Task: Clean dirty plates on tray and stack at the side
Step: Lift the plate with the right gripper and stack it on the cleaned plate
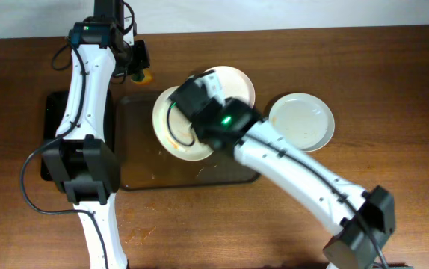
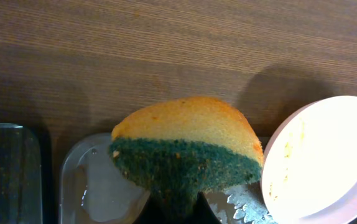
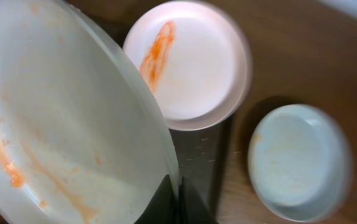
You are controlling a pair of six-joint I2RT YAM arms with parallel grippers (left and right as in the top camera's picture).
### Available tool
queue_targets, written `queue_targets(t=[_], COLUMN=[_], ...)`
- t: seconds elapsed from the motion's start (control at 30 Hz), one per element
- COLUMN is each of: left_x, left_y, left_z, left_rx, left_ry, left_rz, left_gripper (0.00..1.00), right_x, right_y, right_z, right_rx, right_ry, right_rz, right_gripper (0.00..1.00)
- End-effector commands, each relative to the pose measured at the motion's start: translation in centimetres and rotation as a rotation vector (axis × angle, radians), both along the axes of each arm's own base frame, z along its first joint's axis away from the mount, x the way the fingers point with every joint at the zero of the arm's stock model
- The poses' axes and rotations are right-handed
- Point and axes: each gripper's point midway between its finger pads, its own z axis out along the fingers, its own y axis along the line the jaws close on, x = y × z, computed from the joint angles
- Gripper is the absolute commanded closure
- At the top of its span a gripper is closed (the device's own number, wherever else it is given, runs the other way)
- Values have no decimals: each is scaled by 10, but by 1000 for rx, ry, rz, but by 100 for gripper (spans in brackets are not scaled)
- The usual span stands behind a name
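The smeared white plate, now held tilted above the brown tray, will be let go by my right gripper on the plate (image 1: 301, 121) (image 3: 299, 163) that sits next to the brown tray.
My right gripper (image 1: 203, 112) (image 3: 177, 199) is shut on the rim of a white plate (image 1: 173, 127) (image 3: 73, 118), which it holds tilted above the brown tray (image 1: 140, 168). This plate has faint orange smears. A second plate (image 1: 237, 84) (image 3: 191, 62) with an orange-red streak lies at the tray's far right corner. A third plate (image 1: 301, 121) (image 3: 300, 162), with no streak that I can see, rests on the table right of the tray. My left gripper (image 1: 138, 66) (image 2: 178, 208) is shut on a yellow and green sponge (image 1: 146, 75) (image 2: 185, 149) beyond the tray's far left corner.
A narrower black tray (image 1: 50, 127) (image 2: 10, 174) lies left of the brown tray, under my left arm. In the left wrist view, the held plate (image 2: 328, 162) shows at the right. Bare wooden table lies behind the sponge and around the third plate.
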Motion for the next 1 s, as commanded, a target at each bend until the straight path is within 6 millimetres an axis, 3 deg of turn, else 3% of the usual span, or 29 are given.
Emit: queue_targets(t=[0.0, 0.4, 0.5, 0.6, 0.77, 0.83, 0.97], left_x=[0, 0, -1, -1, -1, -1, -1], left_y=[9, 9, 9, 9, 9, 9, 9], left_z=[1, 1, 1, 1, 1, 1, 1], left_rx=[38, 38, 39, 39, 39, 39, 39], left_ry=[-6, -6, -6, -6, -6, -6, -5], left_rz=[2, 2, 2, 2, 2, 2, 2], left_gripper=[100, 100, 99, 99, 99, 100, 100], right_x=[3, -14, -14, -6, 10, 16, 28], right_y=[-18, -17, -11, -12, -38, -59, -137], right_z=[43, 99, 90, 64, 28, 21, 3], right_rx=[-179, -313, -279, -176, 28, 112, 208], right_ry=[-312, -628, -584, -435, -158, -47, 133], right_rz=[-163, -251, -226, -208, -253, -290, -470], right_gripper=[96, 96, 96, 96, 96, 96, 96])
